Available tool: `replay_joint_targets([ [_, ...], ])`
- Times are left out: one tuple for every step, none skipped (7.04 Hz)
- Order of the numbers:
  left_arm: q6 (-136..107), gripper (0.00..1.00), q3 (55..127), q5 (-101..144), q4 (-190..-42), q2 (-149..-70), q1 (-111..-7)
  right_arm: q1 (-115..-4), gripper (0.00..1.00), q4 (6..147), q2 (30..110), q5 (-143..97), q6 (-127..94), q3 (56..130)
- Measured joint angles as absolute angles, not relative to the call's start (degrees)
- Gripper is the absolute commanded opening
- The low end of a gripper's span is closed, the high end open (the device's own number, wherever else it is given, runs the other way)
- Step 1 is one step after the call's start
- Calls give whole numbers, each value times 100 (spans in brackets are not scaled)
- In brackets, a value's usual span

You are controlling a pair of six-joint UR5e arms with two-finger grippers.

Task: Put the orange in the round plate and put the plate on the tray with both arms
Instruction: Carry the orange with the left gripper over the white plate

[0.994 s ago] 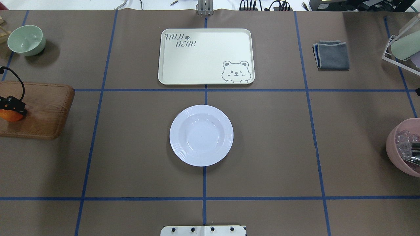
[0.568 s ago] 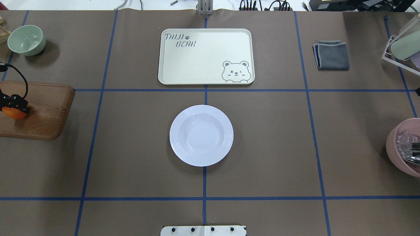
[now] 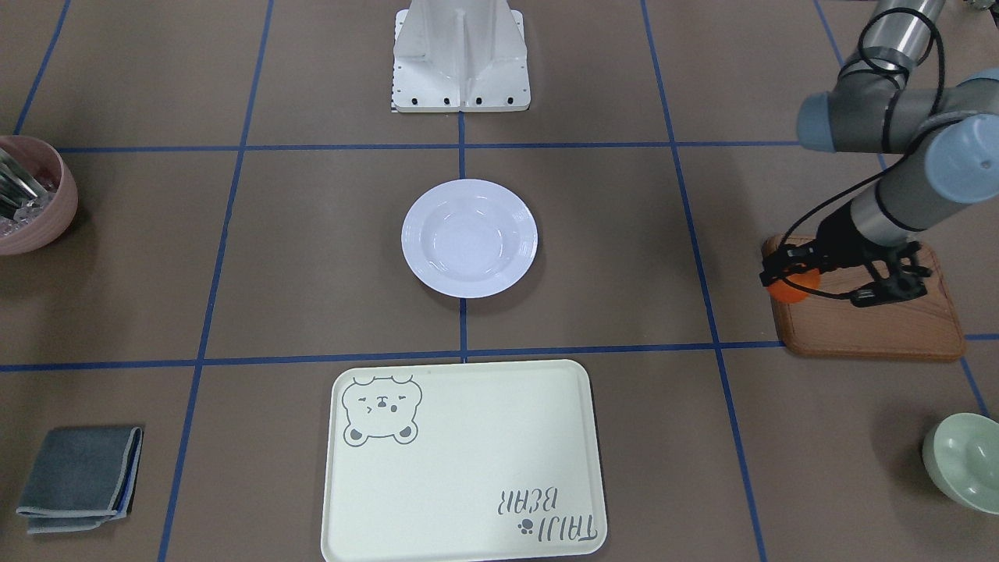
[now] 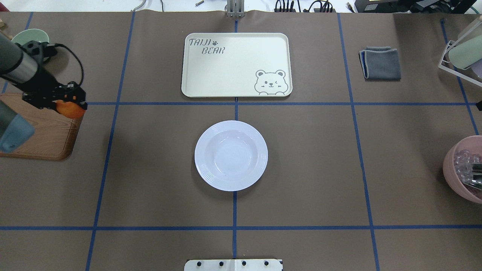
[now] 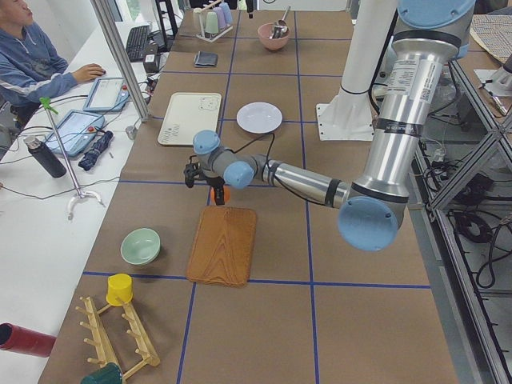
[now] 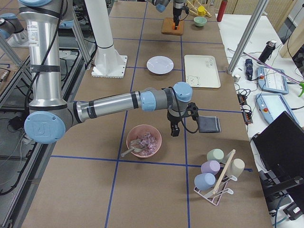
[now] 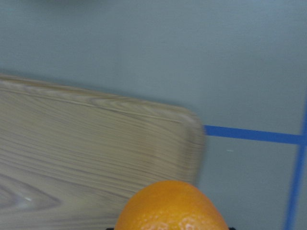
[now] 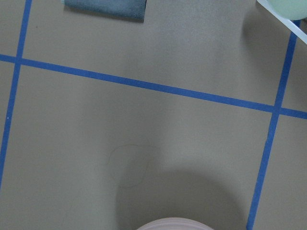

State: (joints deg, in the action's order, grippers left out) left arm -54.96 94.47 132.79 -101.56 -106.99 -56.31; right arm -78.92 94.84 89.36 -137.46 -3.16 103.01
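Observation:
Next, my left gripper lets go of the orange in the middle of the empty white round plate (image 3: 470,240). The orange is now above the wooden board's corner.
The orange (image 4: 72,110) is clamped in my left gripper (image 4: 67,102), which is shut on it above the far right corner of the wooden board (image 4: 45,139). The front view shows the same hold, with the orange (image 3: 790,289) under the left gripper (image 3: 783,270). It fills the bottom of the left wrist view (image 7: 172,207). The white round plate (image 4: 231,155) lies empty at the table's centre. Beyond it sits the cream tray (image 4: 233,67), also empty. My right gripper (image 6: 173,127) hangs wide open and empty over bare table near the pink bowl (image 6: 143,140).
A pale green bowl (image 3: 964,460) stands at the far left, partly behind my left arm. A grey folded cloth (image 4: 380,63) and a rack of cups (image 4: 461,56) lie at the far right. The pink bowl (image 4: 463,169) holds utensils at the right edge.
My left arm has come in from the left edge, carrying the orange rightward and farther back across the wooden board to its far right corner. Plate and tray have not moved.

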Motion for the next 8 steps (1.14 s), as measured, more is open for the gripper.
replay_joint_targets([
  [-6319, 0, 9577, 13186, -9935, -11210, -5149, -7863, 100, 9483, 8925, -13744, -318, 10301],
  [-7151, 0, 9614, 12922, -9849, -11715, -4613, -7810, 100, 9481, 8902, -13738, -341, 10293],
  [-7725, 0, 9598, 12550, -9781, -12153, -4133, -7740, 100, 9478, 8857, -13733, -380, 10274],
  [-8044, 0, 9508, 12209, -9661, -12582, -3763, -7685, 100, 9475, 8806, -13730, -401, 10249],
  [-8191, 0, 9251, 11871, -9546, -13023, -3448, -7659, 100, 9475, 8778, -13731, -409, 10231],
  [-8248, 0, 8953, 11520, -9507, -13346, -3125, -7646, 100, 9475, 8761, -13733, -414, 10223],
  [-8267, 0, 8758, 11255, -9512, -13519, -2854, -7633, 100, 9475, 8746, -13731, -419, 10217],
  [-8268, 0, 8625, 11145, -9530, -13607, -2721, -7626, 100, 9475, 8740, -13731, -421, 10217],
])
